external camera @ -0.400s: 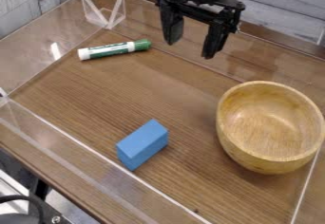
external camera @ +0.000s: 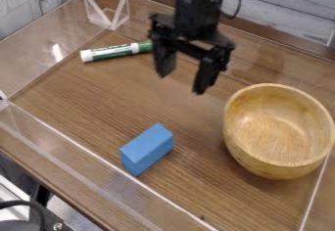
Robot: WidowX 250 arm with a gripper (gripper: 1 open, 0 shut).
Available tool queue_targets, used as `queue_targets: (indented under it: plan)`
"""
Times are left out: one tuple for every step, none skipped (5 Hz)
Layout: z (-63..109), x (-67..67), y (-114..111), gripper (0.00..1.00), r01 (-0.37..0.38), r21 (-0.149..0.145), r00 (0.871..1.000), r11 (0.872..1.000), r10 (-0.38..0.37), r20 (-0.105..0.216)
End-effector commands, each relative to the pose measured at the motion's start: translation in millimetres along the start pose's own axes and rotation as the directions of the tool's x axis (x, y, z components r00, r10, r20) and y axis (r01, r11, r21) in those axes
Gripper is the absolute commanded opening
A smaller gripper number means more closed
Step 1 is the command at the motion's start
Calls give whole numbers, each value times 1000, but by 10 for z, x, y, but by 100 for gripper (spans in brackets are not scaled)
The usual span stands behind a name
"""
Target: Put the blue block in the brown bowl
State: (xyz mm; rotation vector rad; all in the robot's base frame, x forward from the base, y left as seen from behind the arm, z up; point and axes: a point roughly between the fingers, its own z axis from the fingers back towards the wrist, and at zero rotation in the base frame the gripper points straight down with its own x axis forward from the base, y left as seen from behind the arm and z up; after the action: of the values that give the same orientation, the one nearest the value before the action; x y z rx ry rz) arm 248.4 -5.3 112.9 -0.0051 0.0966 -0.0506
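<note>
The blue block is next: my gripper needs to move down to it and close around the block's middle (external camera: 147, 146), with its fingers along the block's long sides.
The blue block (external camera: 147, 148) lies on the wooden table near the front, slightly left of centre. The brown bowl (external camera: 277, 129) stands empty at the right. My gripper (external camera: 183, 74) hangs above the table's middle, pointing down, with its two black fingers spread open and nothing between them. It is behind and a little to the right of the block, and left of the bowl, touching neither.
A white-and-green marker (external camera: 117, 51) lies at the back left. Clear acrylic walls (external camera: 39, 49) ring the table, with a folded clear piece (external camera: 105, 12) in the far left corner. Bare wood lies between block and bowl.
The gripper has moved toward the front and left and come lower, nearer the block. It stays open. Block, bowl and marker have not moved.
</note>
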Motion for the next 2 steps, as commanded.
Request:
queue_targets:
  plan:
    - [78,-199,-11,100,17,10,997,1000,-18,74]
    - [11,-309,-7,100,31,13,994,999,-32,101]
